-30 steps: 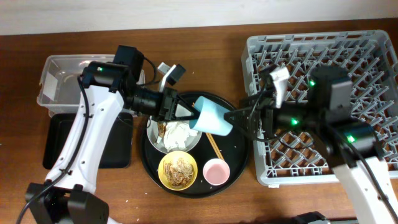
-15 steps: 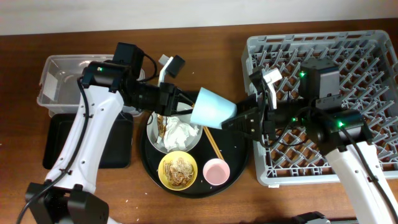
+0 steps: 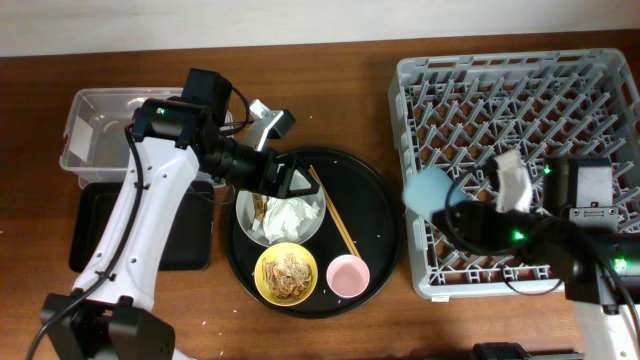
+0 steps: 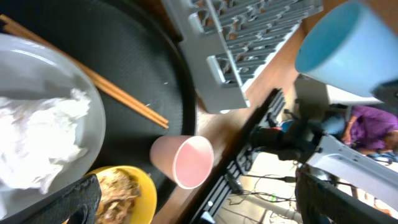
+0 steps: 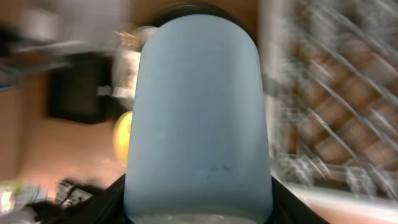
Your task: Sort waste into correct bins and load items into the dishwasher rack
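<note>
The robot's left gripper should next move to the pink cup and close on the pink cup's rim (image 3: 332,270) (image 4: 176,172), on the cup's side toward the yellow bowl.
The small blue cup (image 3: 428,188) hangs over the left edge of the light-grey dishwasher rack (image 3: 520,110), with my right gripper (image 3: 445,205) shut on it. In the right wrist view the blue cup (image 5: 198,112) fills the frame between the dark fingers (image 5: 99,205). My left gripper (image 3: 290,182) stands open and holds nothing, above the pale plate (image 3: 243,215), which carries a crumpled white napkin (image 3: 290,215). Chopsticks (image 3: 335,215) lie beside the plate. The yellow bowl (image 3: 286,272) holds food scraps, and the pink cup (image 3: 347,274) stands next to it.
Plate, bowl and pink cup sit on a big round black tray (image 3: 375,220). A clear tub (image 3: 100,125) stands at the far left, with a flat black tray (image 3: 90,235) in front of it. In the left wrist view the rack corner (image 4: 236,37) borders the round tray.
My left gripper opened and let go of the blue cup. My right gripper closed on it and carried it right, to the rack's left edge.
</note>
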